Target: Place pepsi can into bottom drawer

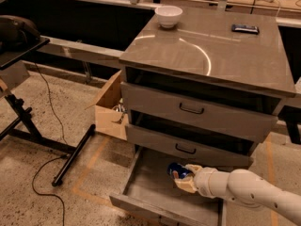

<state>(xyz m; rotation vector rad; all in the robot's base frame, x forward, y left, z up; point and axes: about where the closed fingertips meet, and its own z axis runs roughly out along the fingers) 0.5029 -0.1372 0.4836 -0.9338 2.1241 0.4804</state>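
I should use my gripper to set the pepsi can down on the bottom drawer's inside (162,180), over toward the side of the cardboard box.
The blue pepsi can (178,170) is held in my gripper (184,178), whose tan fingers close around it. My white arm reaches in from the lower right. The can hangs just above the floor of the bottom drawer (150,185), which is pulled out wide below the two upper drawers. The can sits near the drawer's back, under the middle drawer's front.
A grey cabinet (211,55) carries a white bowl (168,16) and a flat dark phone-like object (245,28) on top. An open cardboard box (109,111) stands left of the cabinet. A black stand (28,126) and cable lie on the floor at left.
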